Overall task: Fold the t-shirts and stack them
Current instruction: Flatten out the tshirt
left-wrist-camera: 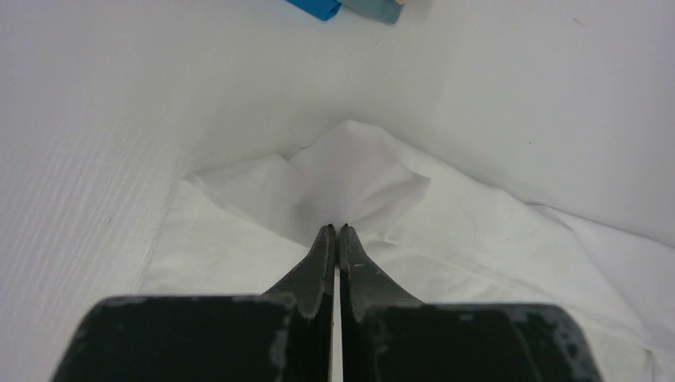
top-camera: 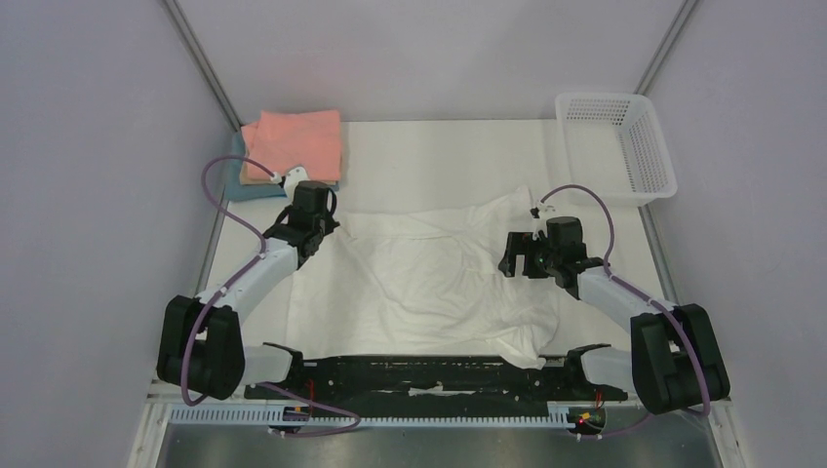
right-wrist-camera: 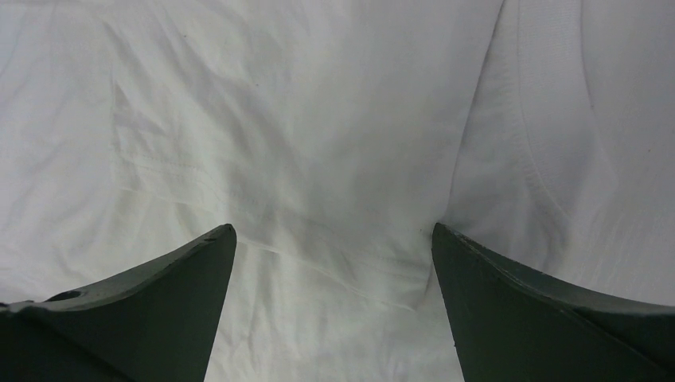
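The robot's right gripper needs to close on the fold (top-camera: 469,231) of the white t-shirt just inside its far edge, straight across from the left gripper.
A large white t-shirt (top-camera: 429,283) lies crumpled and partly spread across the middle of the table. My left gripper (top-camera: 317,229) is at its far left corner. In the left wrist view the gripper (left-wrist-camera: 337,228) is shut on a raised fold of the white t-shirt (left-wrist-camera: 358,171). My right gripper (top-camera: 517,255) hovers over the shirt's right side. It (right-wrist-camera: 334,231) is wide open, with only white t-shirt cloth (right-wrist-camera: 318,143) and its seams below it. A salmon-pink folded shirt (top-camera: 295,141) tops a stack at the back left, with a tan edge (top-camera: 255,178) and a blue shirt (top-camera: 242,185) beneath.
A white plastic lattice basket (top-camera: 616,146) stands at the back right corner. Grey walls close in the table on the left, right and back. The blue shirt's edge (left-wrist-camera: 318,8) shows at the top of the left wrist view.
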`<state>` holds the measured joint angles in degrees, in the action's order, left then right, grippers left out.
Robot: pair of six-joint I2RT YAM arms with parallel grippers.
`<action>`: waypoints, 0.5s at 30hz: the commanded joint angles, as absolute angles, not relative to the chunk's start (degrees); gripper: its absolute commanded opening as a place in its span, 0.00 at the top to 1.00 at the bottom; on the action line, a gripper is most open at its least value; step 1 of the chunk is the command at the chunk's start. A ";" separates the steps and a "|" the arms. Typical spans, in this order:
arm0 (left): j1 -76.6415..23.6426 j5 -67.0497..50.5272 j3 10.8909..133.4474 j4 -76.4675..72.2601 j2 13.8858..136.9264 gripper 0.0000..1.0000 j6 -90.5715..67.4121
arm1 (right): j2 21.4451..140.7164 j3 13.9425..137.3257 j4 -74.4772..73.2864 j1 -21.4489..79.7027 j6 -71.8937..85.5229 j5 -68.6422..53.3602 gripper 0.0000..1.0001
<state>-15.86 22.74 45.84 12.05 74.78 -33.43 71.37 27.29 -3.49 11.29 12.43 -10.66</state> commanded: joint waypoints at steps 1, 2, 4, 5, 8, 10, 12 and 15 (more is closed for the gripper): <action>-15.74 22.95 45.53 10.94 72.78 0.98 -35.21 | 71.22 25.82 -1.81 11.18 13.85 -17.16 0.05; -15.75 22.94 45.53 10.86 72.65 0.98 -35.17 | 70.78 25.44 -0.56 11.24 14.04 -19.82 0.05; -15.74 22.51 45.44 10.66 72.54 0.98 -35.26 | 70.24 24.99 2.44 11.34 15.46 -23.74 0.06; -15.73 22.13 45.46 10.55 72.58 0.98 -35.26 | 70.06 24.96 3.60 11.38 15.98 -25.09 0.06; -15.76 21.71 45.44 10.41 72.75 0.98 -35.24 | 69.96 25.07 6.37 11.77 17.45 -26.99 0.06; -15.80 21.79 45.40 10.46 72.78 0.98 -35.29 | 70.27 25.46 6.41 11.95 17.61 -27.25 0.06; -15.73 21.71 45.44 10.40 72.86 0.98 -35.20 | 70.11 26.85 3.87 11.93 16.73 -24.28 0.06; -15.75 21.45 45.44 10.37 72.91 0.98 -35.18 | 68.90 28.36 0.92 12.10 15.46 -19.26 0.06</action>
<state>-15.86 21.96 45.58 11.99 74.04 -33.45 71.13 25.34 2.42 11.79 16.08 -22.94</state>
